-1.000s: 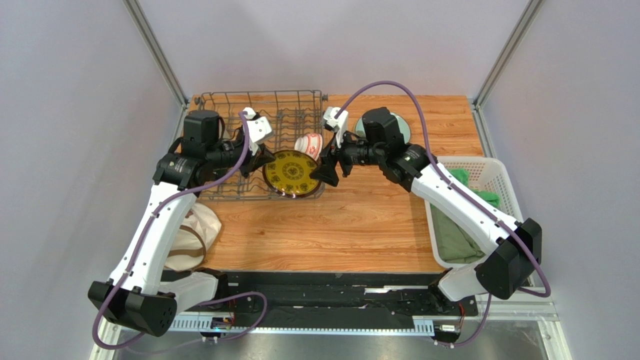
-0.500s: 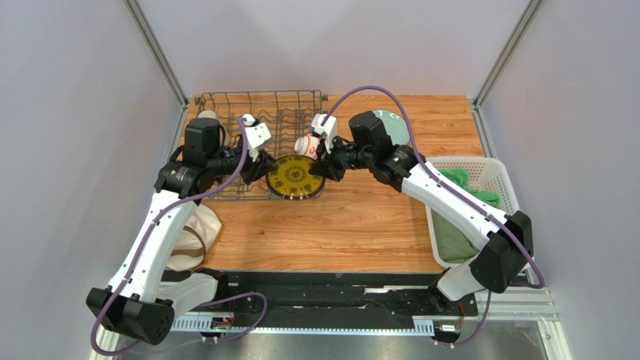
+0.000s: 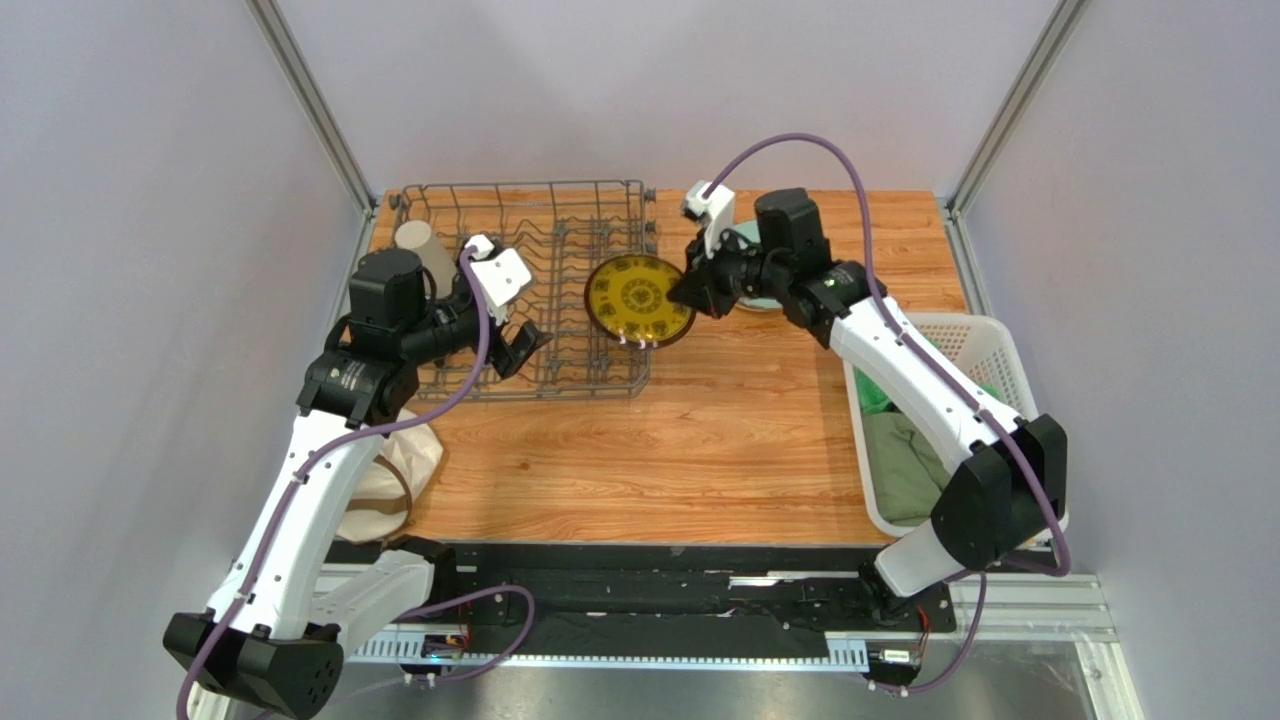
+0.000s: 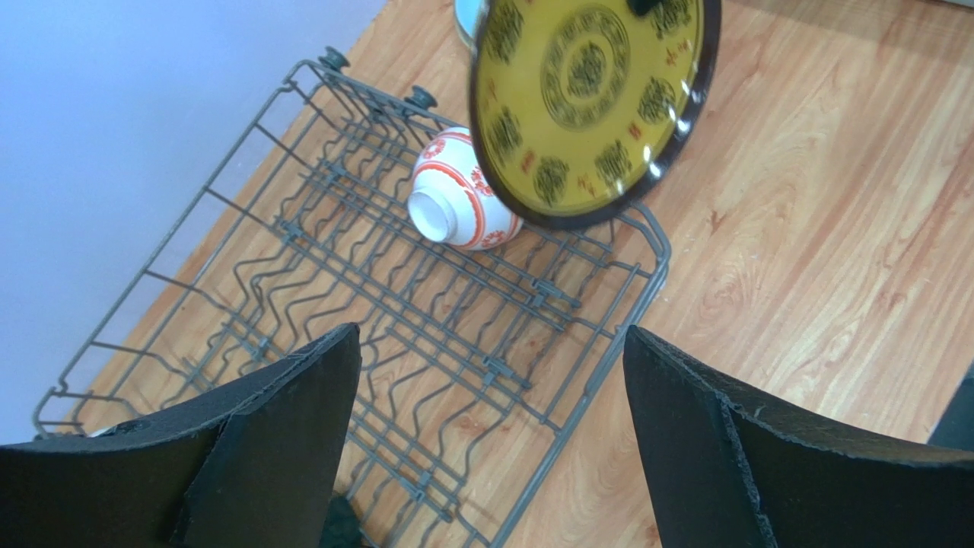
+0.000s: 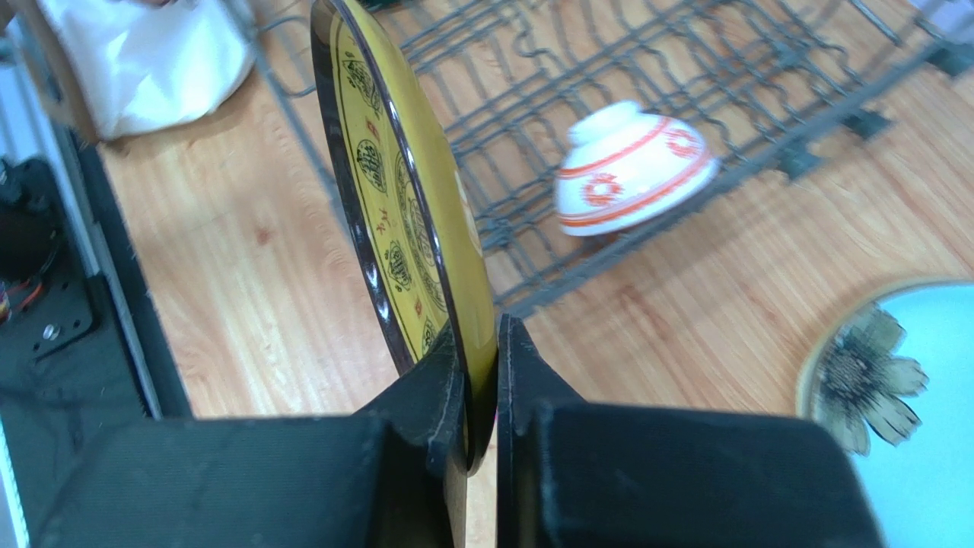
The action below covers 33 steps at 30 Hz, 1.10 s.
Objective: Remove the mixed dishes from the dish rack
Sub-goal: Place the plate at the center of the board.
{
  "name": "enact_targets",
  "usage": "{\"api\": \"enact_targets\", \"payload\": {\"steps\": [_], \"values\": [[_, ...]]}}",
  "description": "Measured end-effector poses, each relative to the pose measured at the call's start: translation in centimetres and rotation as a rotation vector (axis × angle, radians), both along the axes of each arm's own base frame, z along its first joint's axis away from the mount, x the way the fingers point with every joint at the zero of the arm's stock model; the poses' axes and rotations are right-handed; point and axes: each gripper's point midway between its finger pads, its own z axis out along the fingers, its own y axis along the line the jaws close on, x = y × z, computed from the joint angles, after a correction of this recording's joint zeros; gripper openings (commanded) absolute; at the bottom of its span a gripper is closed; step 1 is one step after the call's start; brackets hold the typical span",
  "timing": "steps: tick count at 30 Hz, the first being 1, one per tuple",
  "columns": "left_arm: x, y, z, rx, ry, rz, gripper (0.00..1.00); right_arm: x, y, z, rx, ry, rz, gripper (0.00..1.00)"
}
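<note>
My right gripper needs to set the yellow-and-dark patterned plate down on the middle of the pale green flowered plate (image 3: 760, 258).
My right gripper (image 5: 482, 343) (image 3: 690, 290) is shut on the rim of the yellow-and-dark patterned plate (image 3: 639, 296) (image 5: 400, 217) (image 4: 589, 97). It holds the plate on edge in the air over the right end of the grey wire dish rack (image 3: 519, 191) (image 4: 377, 308). The small red-and-white bowl (image 4: 457, 206) (image 5: 635, 169) lies on its side in the rack beneath the plate. A beige cup (image 3: 416, 248) stands in the rack's far left corner. My left gripper (image 4: 492, 343) (image 3: 522, 348) hangs open and empty over the rack's near side. The pale green flowered plate (image 5: 903, 388) (image 3: 756, 237) lies on the table behind my right arm.
A white slotted basket (image 3: 984, 338) holding green cloths (image 3: 902, 465) sits at the table's right edge. A pale bag (image 3: 383, 473) lies beyond the near left corner. Bare wood (image 3: 706, 450) stretches in front of the rack.
The right gripper shut on the yellow plate and carried it to the right. The left gripper let go of the plate, opened wide and drew back to the left.
</note>
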Motion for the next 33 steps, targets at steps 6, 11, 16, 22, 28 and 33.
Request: {"api": "enact_targets", "payload": {"steps": [6, 11, 16, 22, 28, 33], "values": [[0.2, 0.5, -1.6, 0.027, 0.003, 0.019, 0.94, 6.1, -4.7, 0.0, 0.083, 0.101, -0.163, 0.00], [0.3, 0.8, -3.1, 0.061, 0.015, 0.022, 0.95, 11.6, -9.4, -0.6, 0.192, 0.214, -0.301, 0.00], [0.3, 0.8, -3.4, 0.072, 0.011, 0.017, 0.95, 16.4, -13.3, -3.1, 0.265, 0.322, -0.413, 0.00], [0.7, 0.8, -4.0, 0.087, 0.024, 0.011, 0.95, 20.7, -17.7, -6.9, 0.300, 0.406, -0.524, 0.00], [0.9, 0.8, -4.7, 0.103, 0.041, 0.004, 0.95, 23.2, -20.1, -10.9, 0.293, 0.468, -0.588, 0.00], [0.8, 0.8, -5.2, 0.116, 0.053, -0.001, 0.95, 23.7, -21.2, -13.6, 0.272, 0.516, -0.631, 0.00]]}}
